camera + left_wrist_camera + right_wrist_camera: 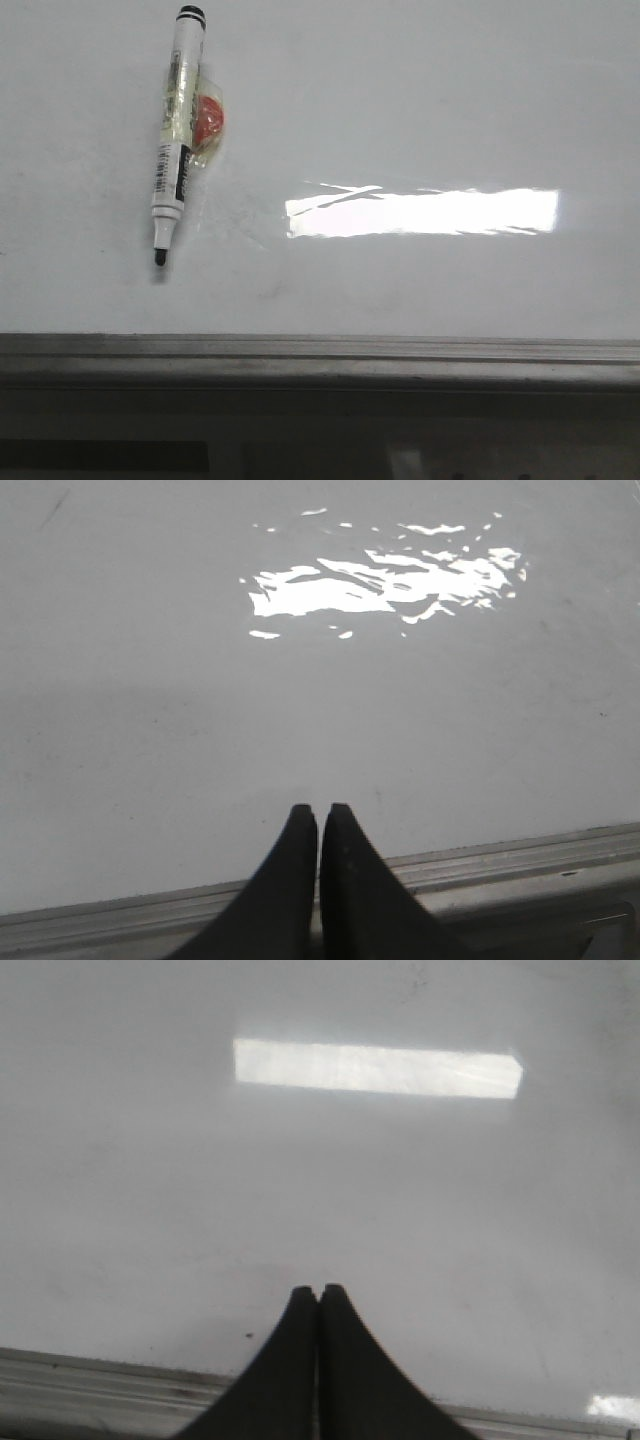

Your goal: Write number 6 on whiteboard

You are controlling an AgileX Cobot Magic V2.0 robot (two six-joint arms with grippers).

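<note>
Next, my left gripper closes on the white marker's barcode part [171,175], between the clear tape and the black tip.
The whiteboard [420,110] fills the front view, glossy white with faint smudges, and no number 6 shows on it. A white marker [175,135] with a black uncapped tip lies on the board at the left, tip toward the near edge, with clear tape and a red disc [208,120] stuck to its barrel. Neither gripper appears in the front view. In the left wrist view my left gripper [319,809] is shut and empty over bare board [200,730]. My right gripper [318,1289] is likewise shut on nothing above the board [400,1210].
A grey metal edge rail [320,355] runs along the board's near side, also seen as the rail [520,865] and the rail [90,1385] in the wrist views. A bright lamp reflection [420,212] lies mid-board.
</note>
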